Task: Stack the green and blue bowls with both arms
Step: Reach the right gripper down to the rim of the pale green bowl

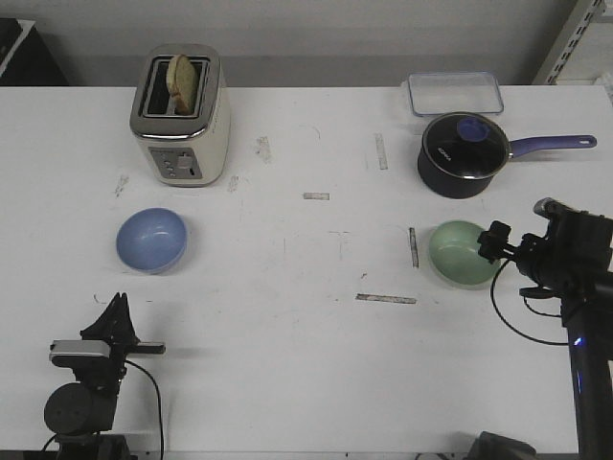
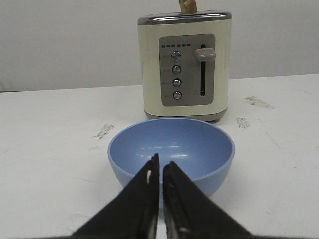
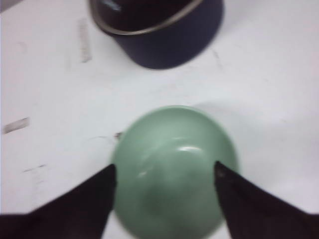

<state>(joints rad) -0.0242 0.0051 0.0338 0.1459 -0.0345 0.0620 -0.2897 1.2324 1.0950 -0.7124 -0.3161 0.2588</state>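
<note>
The robot's right gripper will close on the green bowl's rim (image 1: 496, 262) (image 3: 236, 158), on the side that is farthest from the blue bowl.
The blue bowl (image 1: 151, 240) sits upright on the white table at the left, in front of the toaster. My left gripper (image 1: 118, 303) is low near the front edge, a short way in front of the bowl (image 2: 171, 149). Its fingers (image 2: 149, 194) are shut with nothing between them, and their tips point at the bowl's near rim. At the right stands the green bowl (image 1: 461, 251). My right gripper (image 1: 493, 241) hangs at its right rim. From the right wrist, the gripper (image 3: 164, 170) is open above the green bowl (image 3: 174, 174), one finger on each side.
A cream toaster (image 1: 180, 120) with a slice of bread in it stands at the back left, right behind the blue bowl. A navy saucepan (image 1: 464, 153) with a glass lid and a long handle sits just beyond the green bowl. A clear container (image 1: 455, 94) lies behind the saucepan.
</note>
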